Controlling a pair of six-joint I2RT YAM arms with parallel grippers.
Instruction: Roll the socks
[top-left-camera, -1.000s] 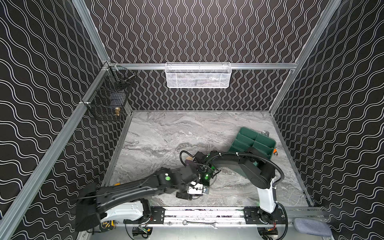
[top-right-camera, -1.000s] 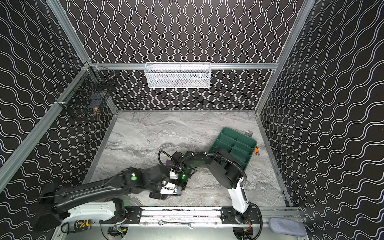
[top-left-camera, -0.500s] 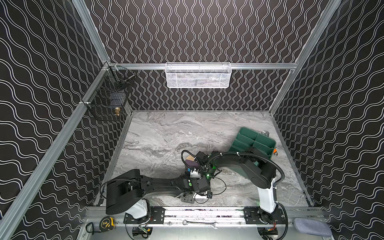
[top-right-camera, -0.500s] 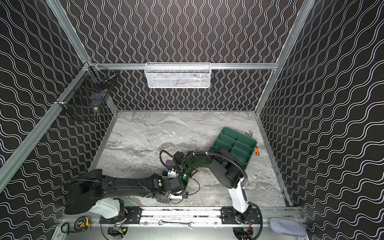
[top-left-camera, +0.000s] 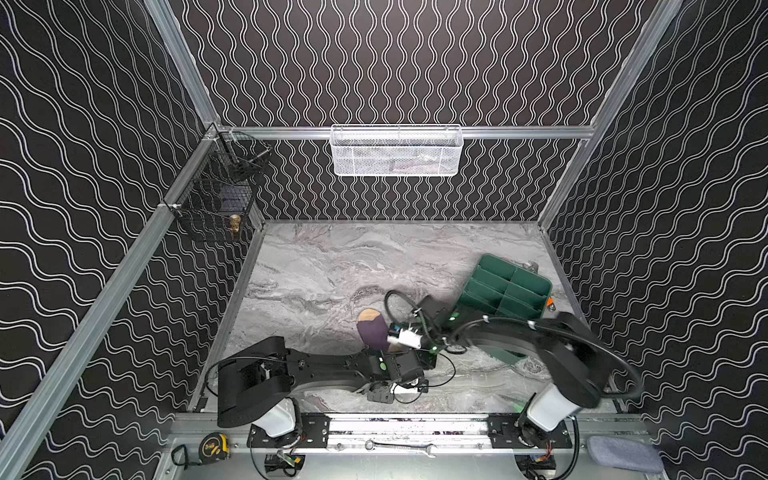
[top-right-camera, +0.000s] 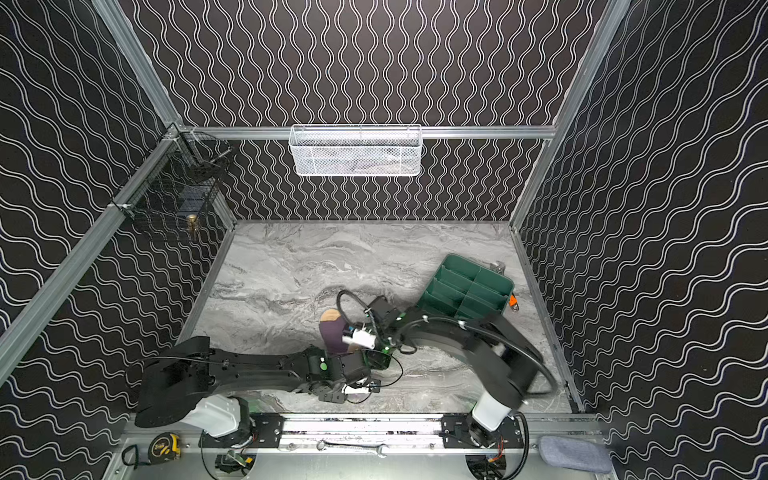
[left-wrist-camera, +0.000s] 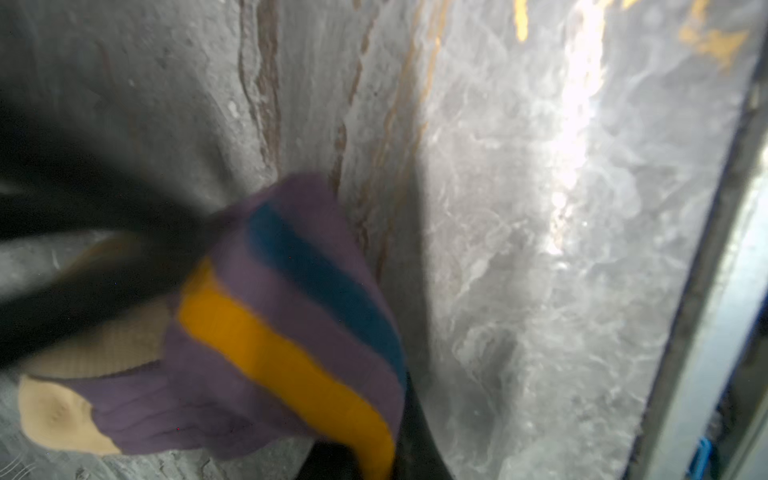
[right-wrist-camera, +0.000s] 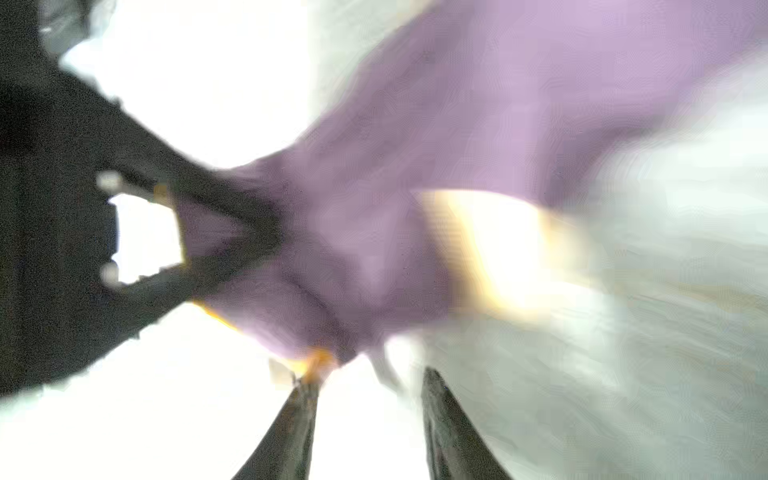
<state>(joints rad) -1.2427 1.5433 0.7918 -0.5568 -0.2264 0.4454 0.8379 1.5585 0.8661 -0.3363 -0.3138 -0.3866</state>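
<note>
I need to back my right gripper off while the sock's striped cuff, slanting in my left gripper, gets laid flat, and then take the cuff's edge (left-wrist-camera: 360, 256) with it.
In both top views a purple sock (top-left-camera: 371, 332) (top-right-camera: 332, 332) with a peach toe lies on the marble table near the front middle. The left wrist view shows its orange and navy stripes (left-wrist-camera: 291, 340). My left gripper (top-left-camera: 395, 355) (left-wrist-camera: 374, 461) is shut on the sock's striped cuff end. In the right wrist view its dark fingers (right-wrist-camera: 232, 232) pinch the purple cloth (right-wrist-camera: 415, 166). My right gripper (top-left-camera: 392, 337) (right-wrist-camera: 370, 380) is open just beside the sock, with nothing between its fingertips (right-wrist-camera: 307, 390).
A green compartment tray (top-left-camera: 540, 286) stands at the right behind the right arm. A white mesh basket (top-left-camera: 395, 151) hangs on the back wall, a black wire basket (top-left-camera: 216, 199) at the left. Tape measure (top-left-camera: 214, 444), wrench (top-left-camera: 399, 446) and grey pad (top-left-camera: 623, 453) lie by the front rail.
My left arm has dropped low along the front and its gripper has shut on the sock. My right gripper has opened and let the sock go. More of the sock shows now.
</note>
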